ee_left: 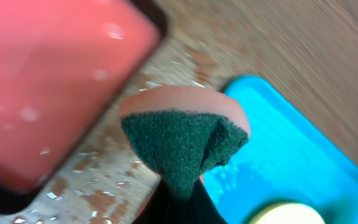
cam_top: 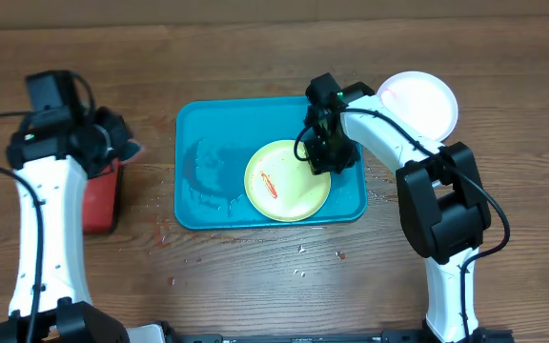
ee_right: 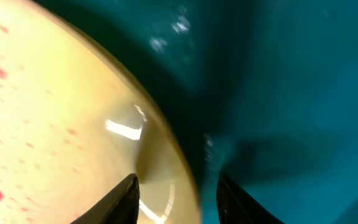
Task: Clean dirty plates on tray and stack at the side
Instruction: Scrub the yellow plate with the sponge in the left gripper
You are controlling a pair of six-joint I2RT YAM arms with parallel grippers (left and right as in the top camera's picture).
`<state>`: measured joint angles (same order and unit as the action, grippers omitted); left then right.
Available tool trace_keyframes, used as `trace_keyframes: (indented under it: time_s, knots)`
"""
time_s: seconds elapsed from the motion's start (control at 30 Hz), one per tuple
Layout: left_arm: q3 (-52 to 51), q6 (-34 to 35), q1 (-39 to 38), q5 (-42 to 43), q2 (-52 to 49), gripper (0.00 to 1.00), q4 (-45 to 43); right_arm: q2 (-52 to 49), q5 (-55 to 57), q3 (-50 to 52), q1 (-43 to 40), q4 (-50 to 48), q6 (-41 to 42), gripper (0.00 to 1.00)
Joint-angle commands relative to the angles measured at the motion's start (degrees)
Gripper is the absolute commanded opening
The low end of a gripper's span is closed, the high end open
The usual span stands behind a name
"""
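After scrubbing the yellow plate, my left gripper will let go of the pink sponge inside the red tray, just this side of its middle (cam_top: 83, 191) (ee_left: 8, 94).
A yellow-green plate (cam_top: 284, 181) with a red sauce smear lies in the right half of the teal tray (cam_top: 203, 124). My right gripper (cam_top: 327, 157) is open, and its fingers (ee_right: 179, 193) straddle the plate's right rim (ee_right: 55, 112) over the tray floor (ee_right: 278, 93). A white plate (cam_top: 417, 100) sits on the table to the right of the tray, with a pale blue edge showing at its right side. My left gripper (cam_top: 122, 143) is left of the tray, shut on a sponge (ee_left: 185, 143) with a green scrub face and a pink back.
A smaller red tray (cam_top: 98, 200) lies at the left under my left arm and fills the upper left of the left wrist view (ee_left: 42, 81). Water drops wet the wood between it and the teal tray (ee_left: 291, 149). Water drops dot the table in front of the tray.
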<state>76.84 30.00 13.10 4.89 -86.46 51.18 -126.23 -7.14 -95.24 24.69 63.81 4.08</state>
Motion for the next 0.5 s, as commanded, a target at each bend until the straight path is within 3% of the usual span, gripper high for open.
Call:
trace_keyframes:
  time_s: [0.0, 0.2, 0.47]
  knots:
    - [0.02, -3.06, -5.46, 1.14, -0.46, 0.05, -0.33, -1.55, 2.05, 0.42, -0.42, 1.46, 0.7, 0.39]
    - [0.0, -3.48, -14.43, 1.14, -0.55, 0.04, 1.75, -1.7, -3.08, 0.42, -0.31, -0.28, 5.99, 0.1]
    - [-4.72, -1.53, -24.24, 1.14, -3.93, 0.04, -2.23, -1.84, -6.95, 0.42, 0.5, -5.97, 12.94, 0.08]
